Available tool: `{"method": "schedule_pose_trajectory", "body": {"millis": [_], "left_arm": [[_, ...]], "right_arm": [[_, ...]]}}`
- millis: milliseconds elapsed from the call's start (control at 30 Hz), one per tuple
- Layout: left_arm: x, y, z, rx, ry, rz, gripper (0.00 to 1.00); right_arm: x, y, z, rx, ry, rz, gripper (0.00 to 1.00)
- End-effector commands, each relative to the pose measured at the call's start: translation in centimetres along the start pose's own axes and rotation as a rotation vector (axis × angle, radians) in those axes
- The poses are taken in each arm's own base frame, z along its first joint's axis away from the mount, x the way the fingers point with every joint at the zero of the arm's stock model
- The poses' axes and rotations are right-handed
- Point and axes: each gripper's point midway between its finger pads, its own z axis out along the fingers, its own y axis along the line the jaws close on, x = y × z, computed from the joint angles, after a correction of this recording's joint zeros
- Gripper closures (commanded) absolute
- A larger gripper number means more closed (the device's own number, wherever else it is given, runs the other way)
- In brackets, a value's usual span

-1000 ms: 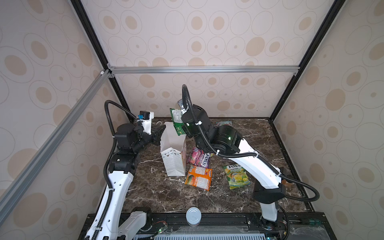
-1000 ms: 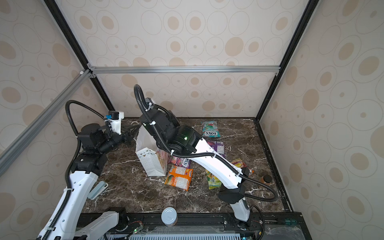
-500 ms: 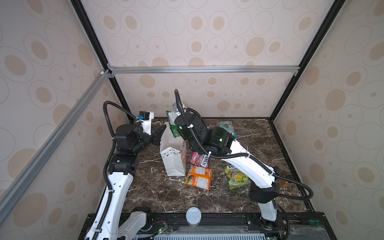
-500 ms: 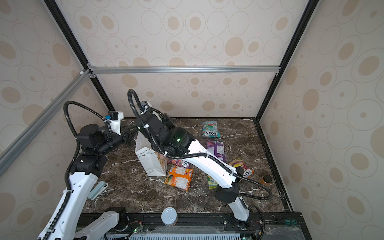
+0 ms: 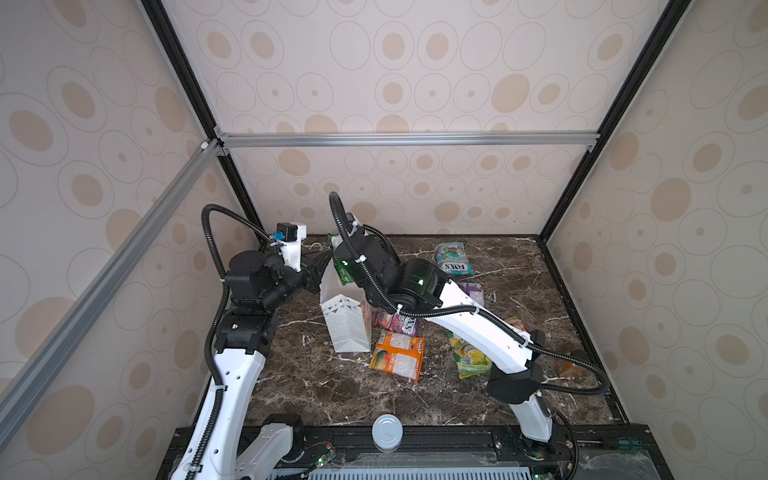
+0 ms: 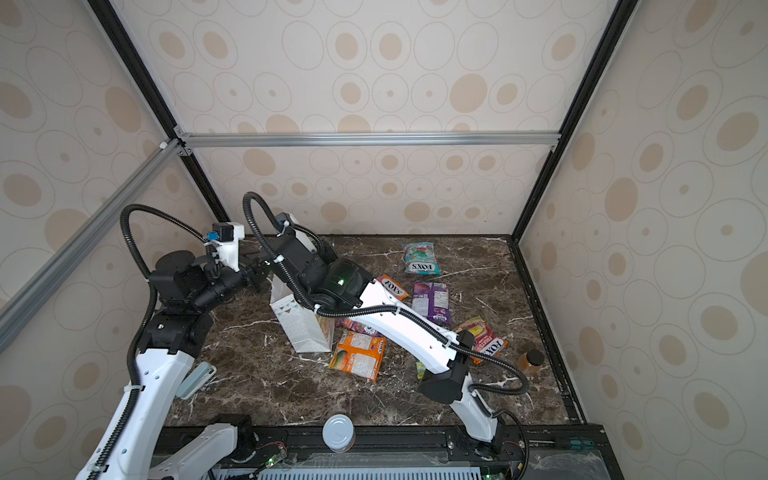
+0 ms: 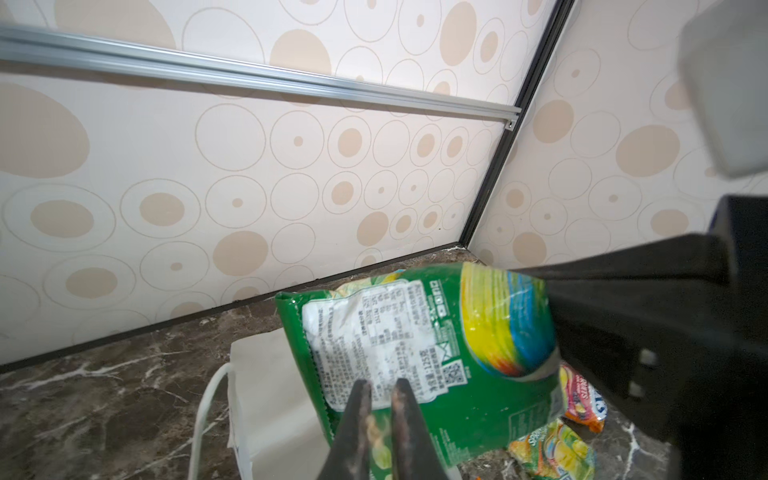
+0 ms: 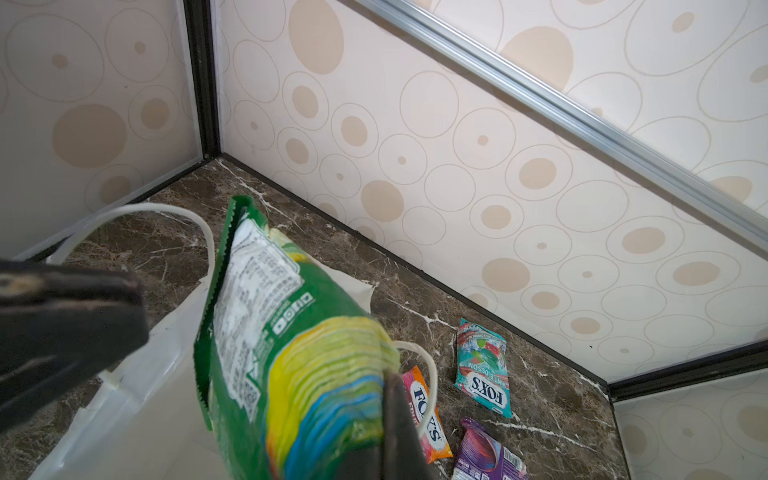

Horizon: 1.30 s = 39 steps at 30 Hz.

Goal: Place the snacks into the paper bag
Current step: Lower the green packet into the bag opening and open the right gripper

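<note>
My left gripper's empty fingers have the paper bag's cord handle looping loose outside them, so this gripper should open, back off and pinch that handle [image 8: 152,207] to keep the paper bag steady.
The white paper bag [image 5: 347,328] [image 6: 305,328] stands upright at the table's left middle. My right gripper [image 8: 382,399] reaches across and is shut on a green snack packet [image 8: 291,353] [image 7: 415,340], held on edge just above the bag's open mouth [image 8: 124,415]. My left gripper [image 7: 380,386] sits at the bag's rim beside a cord handle [image 7: 208,399], its jaws a narrow gap apart with nothing between them. Other snacks lie on the table: teal [image 5: 451,257], purple [image 6: 432,301], orange [image 5: 399,353], magenta [image 5: 395,324], yellow-green [image 5: 469,353].
A white round cap [image 5: 387,432] sits at the front edge. A small amber-brown bottle [image 6: 531,361] stands at the far right. A pale blue flat object [image 6: 195,380] lies by the left arm's base. Patterned walls close in the marble table [image 5: 332,390] on three sides.
My right arm has carried the green packet leftward and lower, over the bag's mouth. My left gripper's jaws have parted a little; the left arm has barely moved.
</note>
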Motion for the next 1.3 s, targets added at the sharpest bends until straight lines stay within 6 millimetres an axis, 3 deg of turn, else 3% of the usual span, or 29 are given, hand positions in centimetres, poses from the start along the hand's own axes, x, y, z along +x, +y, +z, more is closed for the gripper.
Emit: {"method": "schedule_pose_trajectory", "body": {"millis": [0,33,133,333,467,600,667,800,1267], "left_arm": [[-1.1,1.1,-0.9,-0.103,-0.028,0.020,0.58],[-1.2,1.9,-1.2,-0.155,-0.030,0.020,0.49],[-1.1,2.9,-1.7,-0.220,-0.021,0.036,0.48],[-0.2,2.4,-0.4,-0.145,0.030,0.014,0.48],[0.4,2.1,0.3,-0.106,0.051,-0.002,0.61],[0.6,1.8,0.7,-0.071,0.057,-0.012,0.86],[0.6,1.5,0.7,-0.051,0.053,-0.015,0.94],[0.3,0.5,0.7,0.005,0.033,-0.019,1.00],[-0.2,-0.8,0.5,0.074,-0.004,-0.019,1.00]], "right_arm": [[-0.7,-0.9,-0.2,0.014,-0.017,0.057,1.00],[-0.6,-0.9,-0.1,0.014,-0.012,0.052,1.00],[-0.2,-0.9,0.2,0.021,0.000,0.048,1.00],[0.7,-1.5,0.8,0.038,0.031,0.039,1.00],[0.9,-1.8,0.9,0.043,0.041,0.038,1.00],[1.1,-1.7,1.0,0.041,0.047,0.034,1.00],[1.3,-1.7,1.0,0.040,0.054,0.027,1.00],[1.7,-1.5,1.2,0.035,0.066,0.020,1.00],[4.0,0.3,1.7,-0.031,0.143,0.007,1.00]]}}
